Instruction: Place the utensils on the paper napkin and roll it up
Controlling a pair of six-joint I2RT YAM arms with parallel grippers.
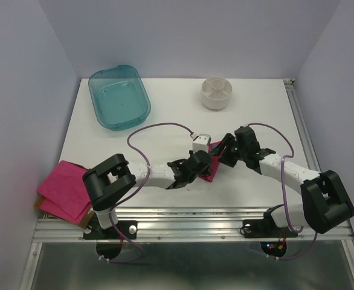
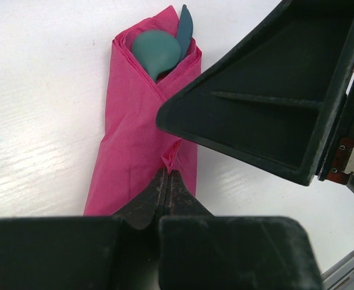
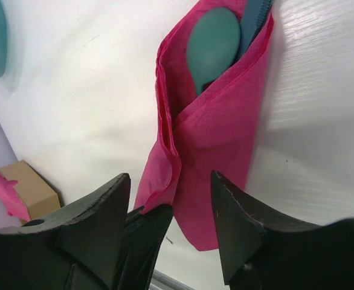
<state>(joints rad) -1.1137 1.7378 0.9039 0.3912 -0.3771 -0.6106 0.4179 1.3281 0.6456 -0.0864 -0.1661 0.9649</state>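
I can pinch only a small fold of the napkin's edge with my left gripper, so I need to steady the roll with my right gripper while my left gripper takes its near end [image 3: 201, 234].
The paper napkin [image 2: 135, 145] lies rolled into a magenta tube around the utensils on the white table. A dark-teal spoon bowl [image 2: 156, 51] and a knife tip [image 2: 185, 25] stick out of its far end. My left gripper [image 2: 168, 175] is shut, pinching a small fold of the napkin's wrapped edge. My right gripper [image 3: 171, 178] is open, its fingers [image 3: 237, 217] astride the near end of the roll [image 3: 219, 139] without gripping it. From above, both grippers, left [image 1: 202, 163] and right [image 1: 223, 151], meet over the roll [image 1: 209, 174] at mid-table.
A pile of pink napkins [image 1: 62, 190] on a cardboard box sits at the near left corner. A teal tub [image 1: 119, 96] stands at the back left. A white round holder [image 1: 216, 92] stands at the back centre. A metal rail [image 1: 189, 220] runs along the near table edge.
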